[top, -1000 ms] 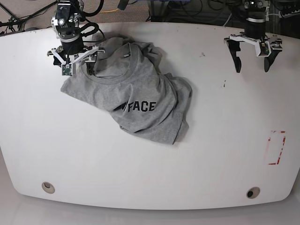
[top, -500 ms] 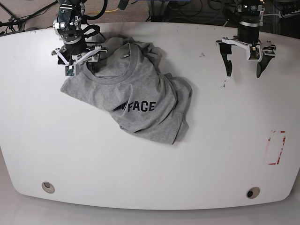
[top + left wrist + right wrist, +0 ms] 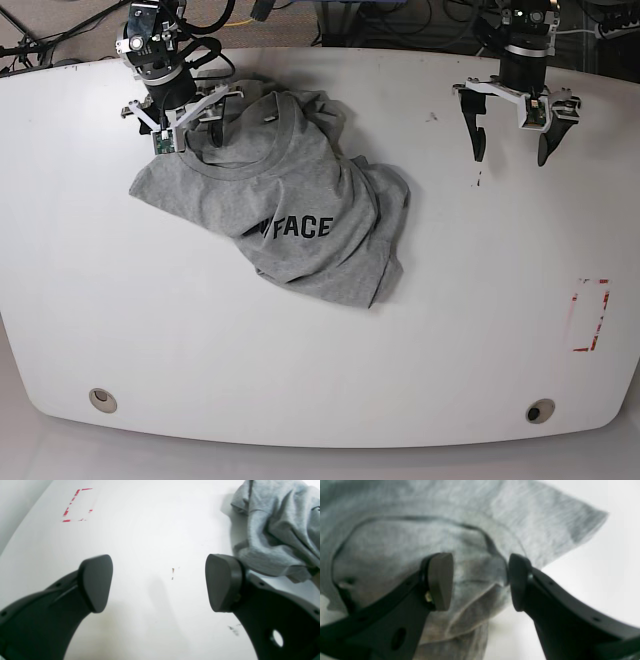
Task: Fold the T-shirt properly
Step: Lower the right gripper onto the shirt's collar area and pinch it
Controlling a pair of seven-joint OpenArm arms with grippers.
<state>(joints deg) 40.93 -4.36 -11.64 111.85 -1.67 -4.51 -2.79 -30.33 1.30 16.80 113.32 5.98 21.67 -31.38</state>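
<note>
My left gripper needs to close on the T-shirt's edge at its back corner point(image 3: 393, 194) point(image 3: 252, 546), behind the E in the letters "FACE".
The heather-grey T-shirt point(image 3: 300, 210) lies crumpled at the table's back left, with the letters "FACE" showing and the crew neck facing the back. My right gripper point(image 3: 190, 135) is down at the collar edge. In the right wrist view its jaws point(image 3: 480, 582) stand apart around a raised fold of the T-shirt point(image 3: 470, 530), and the right pad touches the cloth. My left gripper point(image 3: 510, 155) hangs open over bare table at the back right. In the left wrist view nothing lies between its fingers point(image 3: 158, 582), and the T-shirt point(image 3: 275, 525) sits off to the right.
A red tape rectangle point(image 3: 588, 315) marks the table's right side and also shows in the left wrist view as the red tape rectangle point(image 3: 76, 505). Two round holes point(image 3: 102, 399) point(image 3: 540, 411) sit near the front edge. Cables run behind the table's back edge.
My right gripper has shifted a little to the right over the collar and its jaws have narrowed around the fold. The left arm has moved a little left, toward the shirt, still open.
</note>
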